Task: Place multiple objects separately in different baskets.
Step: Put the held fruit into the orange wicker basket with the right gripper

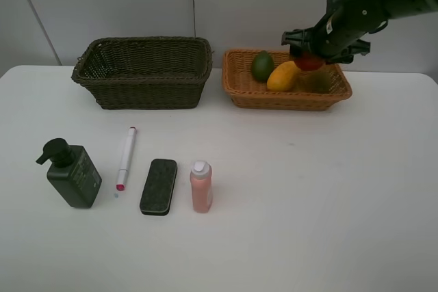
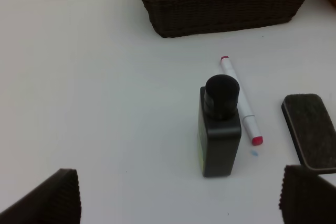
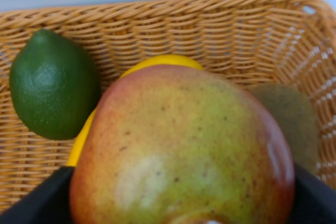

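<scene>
My right gripper will release the red pomegranate, now held just above that basket, between the yellow mango and the brown kiwi (image 1: 302,81) (image 3: 197,164) in the orange-tan basket.
My right gripper (image 1: 309,59) is shut on the red pomegranate (image 3: 181,150) and holds it just above the orange-tan basket (image 1: 287,98). In that basket lie a green lime (image 1: 262,65), a yellow mango (image 1: 283,76) and a brown kiwi (image 3: 291,119). The dark basket (image 1: 147,90) stands to its left with nothing showing inside. In a row at the front left are the dark pump bottle (image 1: 70,174), the marker (image 1: 126,158), the eraser pad (image 1: 159,186) and the pink bottle (image 1: 200,186). My left gripper (image 2: 178,203) hangs open above the table, short of the pump bottle (image 2: 219,129).
The white table ends at a grey wall right behind both baskets. The left arm does not show in the high view. The right arm reaches in from the upper right corner.
</scene>
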Robot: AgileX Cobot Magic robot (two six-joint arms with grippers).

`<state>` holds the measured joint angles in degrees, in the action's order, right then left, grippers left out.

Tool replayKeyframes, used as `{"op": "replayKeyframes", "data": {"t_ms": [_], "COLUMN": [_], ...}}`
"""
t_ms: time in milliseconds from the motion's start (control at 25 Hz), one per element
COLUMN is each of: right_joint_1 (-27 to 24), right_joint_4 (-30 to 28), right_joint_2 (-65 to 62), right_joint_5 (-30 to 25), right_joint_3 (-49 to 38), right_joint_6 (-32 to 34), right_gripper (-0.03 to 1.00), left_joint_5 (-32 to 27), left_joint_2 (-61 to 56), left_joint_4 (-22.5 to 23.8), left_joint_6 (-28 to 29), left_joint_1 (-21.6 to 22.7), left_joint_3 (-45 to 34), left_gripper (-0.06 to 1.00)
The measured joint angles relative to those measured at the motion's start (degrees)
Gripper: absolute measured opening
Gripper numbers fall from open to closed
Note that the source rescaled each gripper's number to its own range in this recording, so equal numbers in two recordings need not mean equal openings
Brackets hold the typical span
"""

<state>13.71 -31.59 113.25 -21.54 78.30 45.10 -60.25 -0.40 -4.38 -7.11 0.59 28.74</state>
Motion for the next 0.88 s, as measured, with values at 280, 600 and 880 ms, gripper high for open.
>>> {"op": "replayKeyframes", "data": {"t_ms": [280,600,880], "right_joint_1": [0.0,0.0,0.0], "right_joint_4": [-1.4,-1.5,-1.6], "right_joint_2": [3.1,3.2,3.2], "right_joint_5": [1.6,2.1,1.8], "right_joint_3": [0.0,0.0,0.0], "right_joint_6": [0.0,0.0,0.0], "right_gripper": [0.68,0.68,0.68], "left_joint_5": [0.0,0.0,0.0], "left_joint_2": [0.0,0.0,0.0], "left_joint_4": [0.0,0.0,0.0], "left_joint_6": [0.0,0.0,0.0], "left_joint_1": [0.0,0.0,0.0], "left_joint_3": [0.0,0.0,0.0], "left_gripper": [1.00,1.00,1.00]}}
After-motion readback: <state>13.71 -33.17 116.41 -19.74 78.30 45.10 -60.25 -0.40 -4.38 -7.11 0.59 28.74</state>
